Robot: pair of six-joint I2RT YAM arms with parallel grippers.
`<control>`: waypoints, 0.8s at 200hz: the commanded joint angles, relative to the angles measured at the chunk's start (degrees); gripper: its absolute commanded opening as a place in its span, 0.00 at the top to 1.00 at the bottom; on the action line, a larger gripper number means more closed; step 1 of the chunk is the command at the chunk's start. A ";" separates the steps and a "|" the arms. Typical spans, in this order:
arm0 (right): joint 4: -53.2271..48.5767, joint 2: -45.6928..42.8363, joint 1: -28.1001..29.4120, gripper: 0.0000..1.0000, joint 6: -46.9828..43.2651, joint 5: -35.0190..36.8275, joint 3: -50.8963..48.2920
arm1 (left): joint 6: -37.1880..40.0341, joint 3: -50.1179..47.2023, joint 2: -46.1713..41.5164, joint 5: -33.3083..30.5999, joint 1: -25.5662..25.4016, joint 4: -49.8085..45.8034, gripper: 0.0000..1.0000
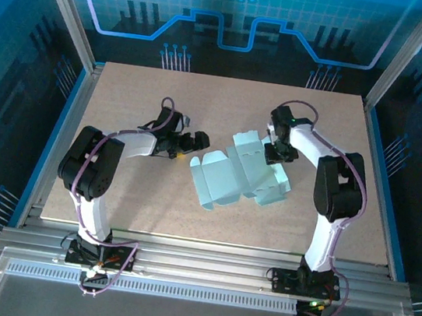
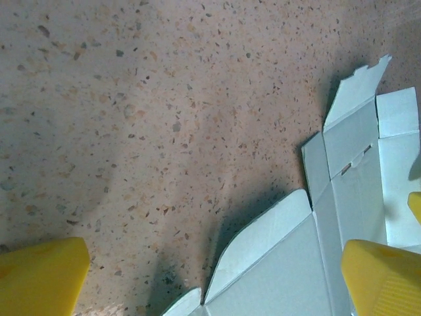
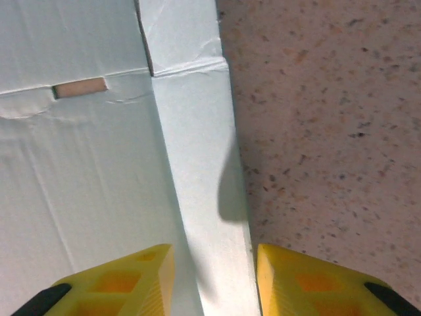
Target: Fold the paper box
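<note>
I should use my right gripper to pinch the side panel's outer edge (image 3: 242, 204) and hold it upright, because the narrow side panel leans away from the slotted panel.
The paper box (image 1: 239, 179) lies unfolded on the table as a pale mint sheet with some flaps standing up. My left gripper (image 1: 197, 142) hovers at its left edge, wide open. In the left wrist view its yellow fingers (image 2: 43, 276) reach over the bare table and the paper box (image 2: 355, 197), and nothing is held in the left gripper (image 2: 214, 266). My right gripper (image 1: 273, 153) sits at the sheet's far right corner. In the right wrist view, the right gripper (image 3: 214, 270) is open, with a narrow panel of the paper box (image 3: 197, 164) between its fingers (image 3: 131, 280).
The speckled tan table (image 1: 149, 204) has bare room left, right and in front of the sheet. Aluminium frame posts (image 1: 63, 4) and blue walls enclose it. A slot (image 3: 80, 87) is cut in the sheet's panel.
</note>
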 commanded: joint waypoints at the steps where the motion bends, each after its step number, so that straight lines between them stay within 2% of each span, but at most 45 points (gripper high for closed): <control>1: 2.18 -1.30 -2.19 0.59 -3.27 -8.47 -1.45 | 3.91 3.54 0.09 0.89 -0.36 -1.71 0.01; 32: 2.71 -0.71 -4.37 0.49 -5.51 -9.52 -1.60 | 5.32 5.03 0.96 0.81 -0.36 -2.64 0.01; 48: 3.29 -0.36 -5.27 0.37 -6.22 -10.79 -1.88 | 5.13 5.06 1.52 1.07 -0.34 -2.39 0.01; 77: 2.95 2.47 -5.82 0.36 -7.52 -14.15 -1.27 | 4.79 5.04 2.22 1.51 -0.30 -1.79 0.01; 101: 2.33 4.40 -5.45 0.48 -7.38 -14.88 -0.64 | 4.97 5.44 2.31 1.79 -0.36 -1.77 0.01; 152: 3.66 0.81 -4.59 0.99 -9.51 -12.21 -2.73 | 6.72 7.96 4.03 3.34 -0.36 -1.22 0.01; 160: 5.25 -0.84 -4.59 1.00 -9.93 -11.97 -4.06 | 7.79 8.89 4.54 3.84 -0.36 -1.13 0.01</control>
